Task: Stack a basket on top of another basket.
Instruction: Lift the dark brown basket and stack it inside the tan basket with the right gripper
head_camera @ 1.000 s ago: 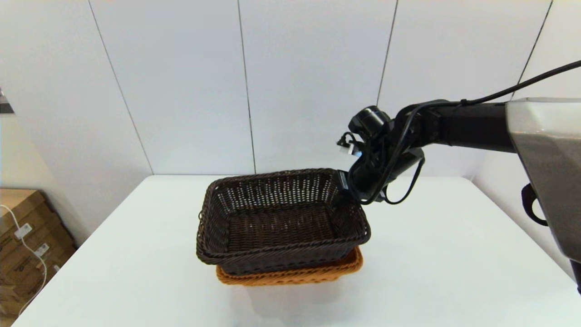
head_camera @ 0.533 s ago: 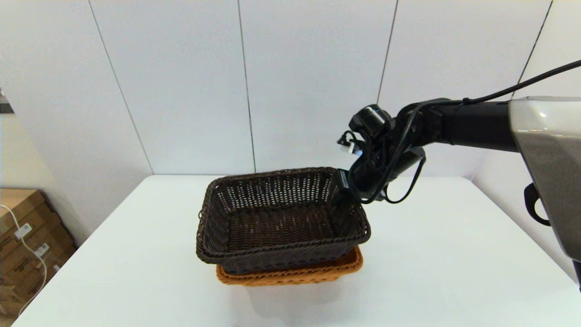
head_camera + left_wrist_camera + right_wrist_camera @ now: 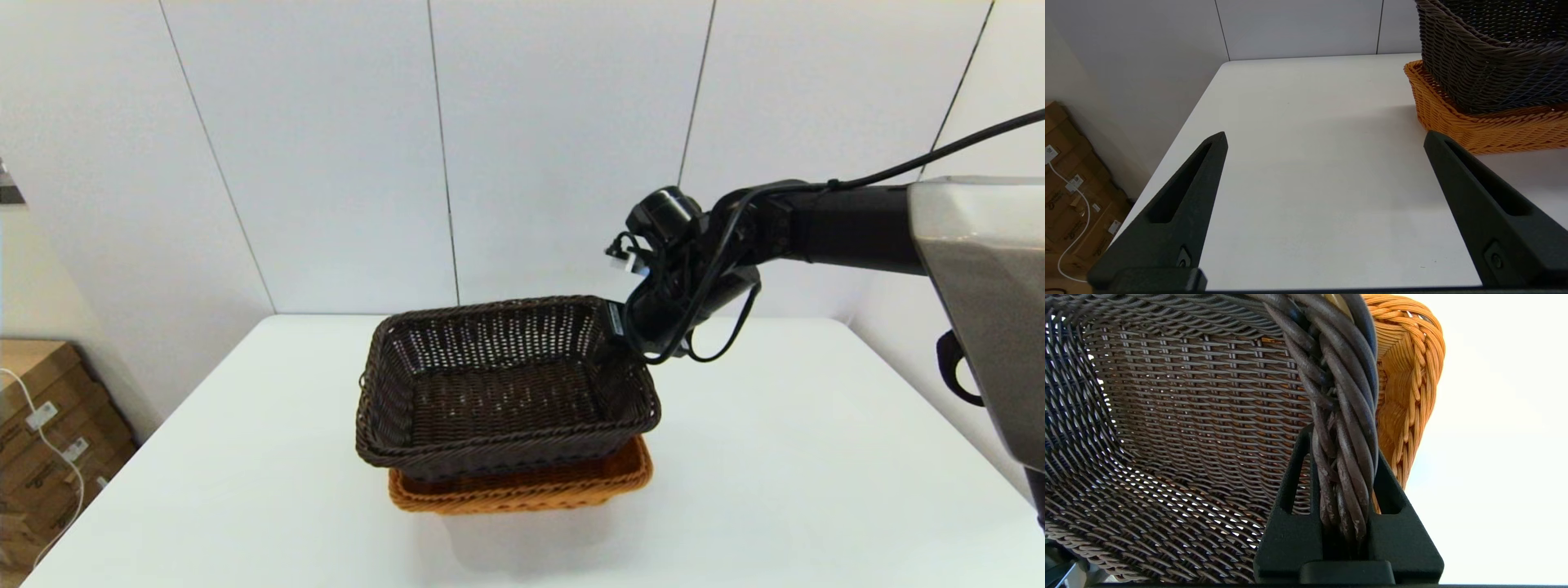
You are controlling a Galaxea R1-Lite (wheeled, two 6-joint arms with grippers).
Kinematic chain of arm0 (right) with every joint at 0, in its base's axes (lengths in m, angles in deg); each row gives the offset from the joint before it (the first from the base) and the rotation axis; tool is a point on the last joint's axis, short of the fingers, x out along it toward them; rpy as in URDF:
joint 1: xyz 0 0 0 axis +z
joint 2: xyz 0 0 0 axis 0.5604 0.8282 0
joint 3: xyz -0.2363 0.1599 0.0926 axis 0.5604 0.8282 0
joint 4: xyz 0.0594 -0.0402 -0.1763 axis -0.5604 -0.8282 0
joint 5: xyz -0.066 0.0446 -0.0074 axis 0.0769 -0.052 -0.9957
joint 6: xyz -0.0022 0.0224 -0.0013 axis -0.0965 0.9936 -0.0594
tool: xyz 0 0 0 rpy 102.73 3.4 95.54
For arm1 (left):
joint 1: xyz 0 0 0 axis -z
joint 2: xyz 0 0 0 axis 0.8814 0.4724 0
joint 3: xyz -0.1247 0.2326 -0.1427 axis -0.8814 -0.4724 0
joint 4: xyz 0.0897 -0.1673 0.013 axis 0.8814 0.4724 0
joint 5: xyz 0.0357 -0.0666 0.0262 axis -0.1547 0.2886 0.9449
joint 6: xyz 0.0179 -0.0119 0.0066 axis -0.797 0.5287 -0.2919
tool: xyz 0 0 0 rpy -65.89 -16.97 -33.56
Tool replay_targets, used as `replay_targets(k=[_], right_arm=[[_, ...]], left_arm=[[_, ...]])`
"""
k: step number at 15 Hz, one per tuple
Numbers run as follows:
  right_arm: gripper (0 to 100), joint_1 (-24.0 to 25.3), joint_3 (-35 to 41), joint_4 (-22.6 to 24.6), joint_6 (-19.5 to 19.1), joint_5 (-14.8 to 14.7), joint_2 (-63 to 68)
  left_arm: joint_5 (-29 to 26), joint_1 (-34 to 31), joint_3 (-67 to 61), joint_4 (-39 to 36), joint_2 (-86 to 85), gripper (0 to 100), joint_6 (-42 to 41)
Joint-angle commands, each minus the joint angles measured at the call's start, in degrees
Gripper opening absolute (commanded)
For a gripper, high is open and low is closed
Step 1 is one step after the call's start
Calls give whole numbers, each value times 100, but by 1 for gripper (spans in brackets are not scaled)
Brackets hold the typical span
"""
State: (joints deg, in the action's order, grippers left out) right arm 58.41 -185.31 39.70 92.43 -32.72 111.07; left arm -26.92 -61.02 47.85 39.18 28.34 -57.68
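Note:
The dark brown basket, which hangs tilted over the orange one now, will be released by my right gripper as soon as I have it a little lower, and will then drop the last bit into the orange basket [image 3: 513, 420].
The dark brown basket [image 3: 506, 384] hangs tilted over the orange basket [image 3: 522, 483], which stands on the white table [image 3: 775, 457]. The dark basket's lower near side dips into the orange one. My right gripper [image 3: 620, 331] is shut on the braided rim at the dark basket's far right corner. The right wrist view shows that gripper [image 3: 1342, 449] clamped on the twisted rim, the dark basket's weave [image 3: 1167, 416] beside it and the orange basket [image 3: 1404, 375] behind. My left gripper [image 3: 1326, 136] stands open over bare table, left of the orange basket [image 3: 1474, 122] and the dark basket [image 3: 1486, 61].
Cardboard boxes [image 3: 41, 433] with a white cable stand on the floor beyond the table's left edge, and the same boxes [image 3: 1069, 196] show in the left wrist view. A white panelled wall [image 3: 563, 147] runs close behind the table.
My right gripper has shifted the dark basket slightly back, so more of the orange basket's front rim and inside shows. The left arm has not moved.

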Motion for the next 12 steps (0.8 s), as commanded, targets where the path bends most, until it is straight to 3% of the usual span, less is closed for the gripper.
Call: replay_targets(k=[1,12], right_arm=[[0,-7,1,-3,7,14,120],[0,-43,1,-3,-10,14,279]], left_arm=[[0,0,-18,-1,7,100,0],[0,0,-18,-1,7,100,0]])
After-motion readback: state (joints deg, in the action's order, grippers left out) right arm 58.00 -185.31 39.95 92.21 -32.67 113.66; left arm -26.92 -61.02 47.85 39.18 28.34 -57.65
